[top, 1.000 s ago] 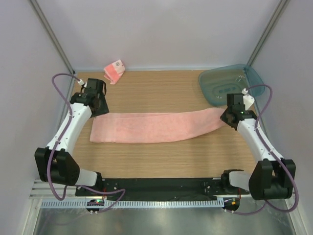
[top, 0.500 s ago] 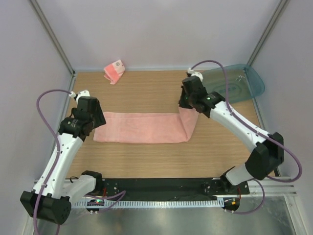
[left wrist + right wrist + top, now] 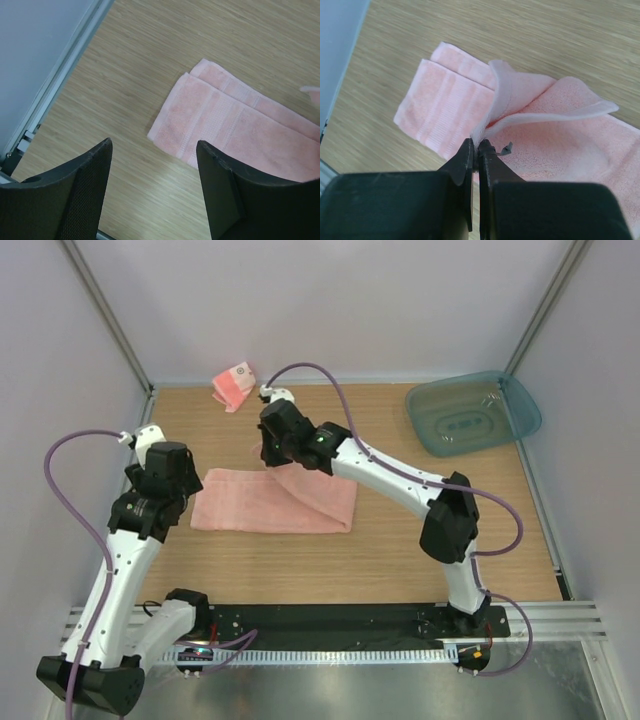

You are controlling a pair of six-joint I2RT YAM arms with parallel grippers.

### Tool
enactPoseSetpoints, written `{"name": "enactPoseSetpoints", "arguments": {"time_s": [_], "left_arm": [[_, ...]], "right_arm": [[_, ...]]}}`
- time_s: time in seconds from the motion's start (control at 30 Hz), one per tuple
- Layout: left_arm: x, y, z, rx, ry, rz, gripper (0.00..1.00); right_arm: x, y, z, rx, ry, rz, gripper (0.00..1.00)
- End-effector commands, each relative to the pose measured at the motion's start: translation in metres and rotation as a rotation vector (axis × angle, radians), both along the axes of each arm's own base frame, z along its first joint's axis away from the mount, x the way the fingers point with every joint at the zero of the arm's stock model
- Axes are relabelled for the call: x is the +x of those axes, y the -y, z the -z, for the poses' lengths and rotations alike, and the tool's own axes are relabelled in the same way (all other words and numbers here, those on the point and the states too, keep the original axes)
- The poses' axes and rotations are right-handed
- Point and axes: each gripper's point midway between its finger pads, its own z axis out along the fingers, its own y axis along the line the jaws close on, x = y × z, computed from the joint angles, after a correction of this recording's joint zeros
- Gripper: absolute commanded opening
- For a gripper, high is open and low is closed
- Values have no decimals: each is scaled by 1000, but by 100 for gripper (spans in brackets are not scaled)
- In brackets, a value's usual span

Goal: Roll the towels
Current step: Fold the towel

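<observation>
Next, my right gripper releases the lifted end of the pink towel, now held above its far edge, on the flat end's back corner that is nearest to my left gripper.
The larger plain pink towel [image 3: 255, 505] lies on the wooden table, its right part folded back over the left. My right gripper [image 3: 272, 462] is shut on the towel's lifted end and holds it above the towel's back edge; in the right wrist view [image 3: 478, 146] the pinched edge stands up from the flat towel [image 3: 445, 115]. My left gripper [image 3: 160, 502] is open and empty, just left of the towel's left end, which shows in the left wrist view [image 3: 210, 120]. The smaller striped towel [image 3: 235, 385] with a white round mark lies bunched at the back left.
A teal plastic basin [image 3: 472, 412] stands at the back right. Metal frame posts and white walls close in the table on three sides. The black base rail runs along the near edge.
My right gripper has carried the towel's right end far to the left, folding it over the rest. My left gripper has pulled back toward the near left and off the towel.
</observation>
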Motion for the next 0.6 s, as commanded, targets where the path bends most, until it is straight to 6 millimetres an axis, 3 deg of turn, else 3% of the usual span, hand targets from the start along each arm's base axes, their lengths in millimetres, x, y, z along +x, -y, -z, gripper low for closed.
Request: {"name": "enactPoseSetpoints", "arguments": {"time_s": [0.0, 0.27, 0.57], "left_arm": [[2, -10, -13, 13, 63, -63, 70], [0, -14, -13, 22, 62, -83, 70], [0, -15, -10, 25, 47, -91, 70]], "right_arm": [[-2, -31, -31, 69, 53, -56, 1], [-20, -81, -22, 102, 51, -134, 1], [-37, -119, -19, 177, 54, -215, 1]]}}
